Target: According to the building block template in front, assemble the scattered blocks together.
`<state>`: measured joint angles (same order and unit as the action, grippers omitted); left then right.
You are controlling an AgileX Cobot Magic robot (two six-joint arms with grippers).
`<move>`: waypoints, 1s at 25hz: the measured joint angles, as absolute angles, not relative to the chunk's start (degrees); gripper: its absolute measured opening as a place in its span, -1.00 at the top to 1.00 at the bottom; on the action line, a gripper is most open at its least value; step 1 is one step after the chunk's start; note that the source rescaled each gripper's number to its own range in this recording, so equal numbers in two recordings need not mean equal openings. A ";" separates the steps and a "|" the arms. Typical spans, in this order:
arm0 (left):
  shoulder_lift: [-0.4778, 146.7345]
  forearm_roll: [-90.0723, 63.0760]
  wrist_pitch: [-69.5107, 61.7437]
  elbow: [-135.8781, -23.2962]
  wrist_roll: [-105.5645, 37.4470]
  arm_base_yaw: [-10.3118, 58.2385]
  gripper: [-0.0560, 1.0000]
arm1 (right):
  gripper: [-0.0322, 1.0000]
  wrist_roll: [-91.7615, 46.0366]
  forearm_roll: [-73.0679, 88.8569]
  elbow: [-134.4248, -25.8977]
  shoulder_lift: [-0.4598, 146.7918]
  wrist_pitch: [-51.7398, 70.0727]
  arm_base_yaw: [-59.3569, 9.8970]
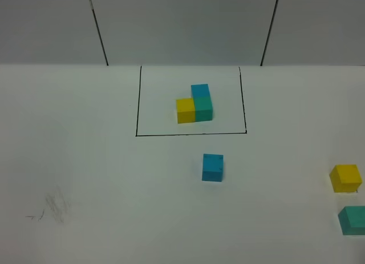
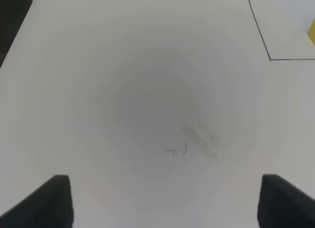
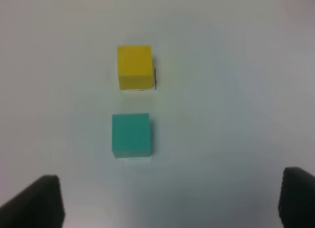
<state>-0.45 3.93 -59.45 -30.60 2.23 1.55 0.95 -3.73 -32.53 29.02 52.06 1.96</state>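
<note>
The teal-green cube (image 1: 353,220) (image 3: 131,135) lies loose in front of the yellow cube, away from the template, and my right gripper will close on its opposite sides.
The building block template (image 1: 194,104) is an L cluster of yellow, teal-green and blue cubes inside a black outlined rectangle (image 1: 137,104) at the back. The sky blue cube (image 1: 213,167) sits alone just in front of the rectangle. The yellow cube (image 1: 345,178) and the teal-green cube (image 1: 353,219) lie at the right edge, a little apart. Both show in the right wrist view, yellow (image 3: 134,66) and teal-green (image 3: 131,134), ahead of my open, empty right gripper (image 3: 167,198). My left gripper (image 2: 167,203) is open and empty over bare table. Neither arm shows in the exterior view.
Faint pencil smudges (image 1: 56,206) mark the white table at the front left, and also show in the left wrist view (image 2: 199,137). A corner of the black outline (image 2: 269,59) shows there too. Grey wall panels stand behind the table.
</note>
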 joint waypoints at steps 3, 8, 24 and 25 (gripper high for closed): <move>-0.45 3.93 -59.45 -30.60 2.23 1.55 -0.44 | -0.88 0.95 -3.74 -34.36 32.56 51.61 1.96; -0.45 3.93 -59.45 -30.60 2.23 1.55 -0.44 | -0.87 0.95 -4.04 -36.77 39.70 51.24 1.96; -0.45 3.93 -59.45 -30.60 2.23 1.55 -0.44 | -0.86 1.96 -7.11 -41.07 60.64 46.22 1.96; -0.45 3.93 -59.45 -30.60 2.23 1.55 -0.44 | -0.86 2.30 -7.11 -41.07 61.46 45.38 1.96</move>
